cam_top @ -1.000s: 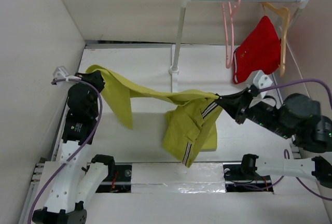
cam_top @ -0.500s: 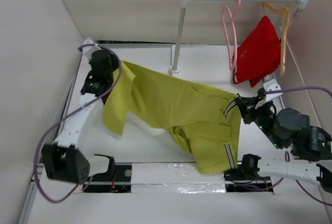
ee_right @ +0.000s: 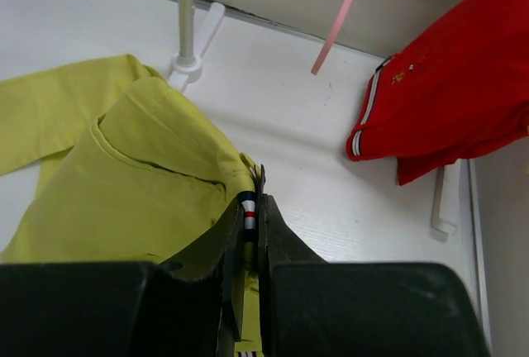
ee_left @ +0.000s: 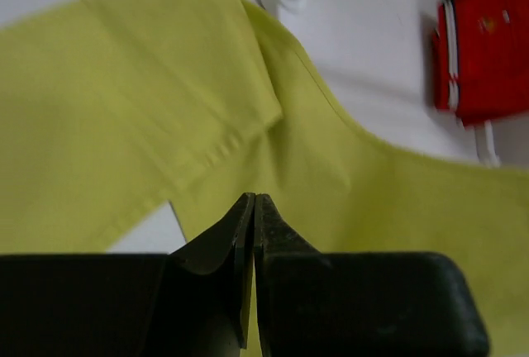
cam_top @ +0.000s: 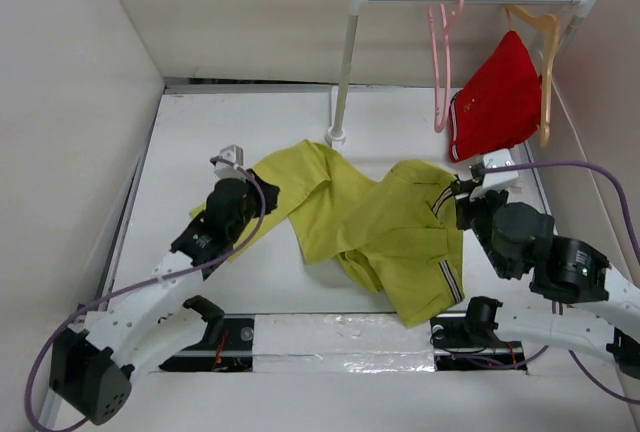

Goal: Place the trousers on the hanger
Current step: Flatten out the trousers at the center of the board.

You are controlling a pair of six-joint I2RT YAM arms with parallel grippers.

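Observation:
Next, my right gripper lets go of the striped waistband on the white table [cam_top: 511, 166] [ee_right: 434, 218] just in front of the red garment.
The yellow-green trousers [cam_top: 370, 222] lie loosely spread on the white table, with the two short striped bands at the right. My left gripper [cam_top: 262, 192] is shut, empty, above the trouser leg at the left; in the left wrist view its jaws [ee_left: 254, 202] are closed with nothing between them. My right gripper [cam_top: 462, 202] is shut on a striped edge of the trousers, and the right wrist view [ee_right: 256, 200] shows the stripe pinched between its jaws. The pink hanger [cam_top: 445, 52] hangs empty on the rail, far behind and above the right gripper; its lower arm shows in the right wrist view [ee_right: 339, 18].
A white rack with a pole [cam_top: 345, 62] and foot [cam_top: 335, 137] stands at the back. A tan wooden hanger [cam_top: 546, 62] carries a red garment [cam_top: 495, 102] at the rail's right end. Walls close in on the left and right.
My left arm has swung from the far left corner down toward the table's middle and no longer holds the leg end. The trousers have dropped and folded onto the table. The right gripper shifted slightly forward.

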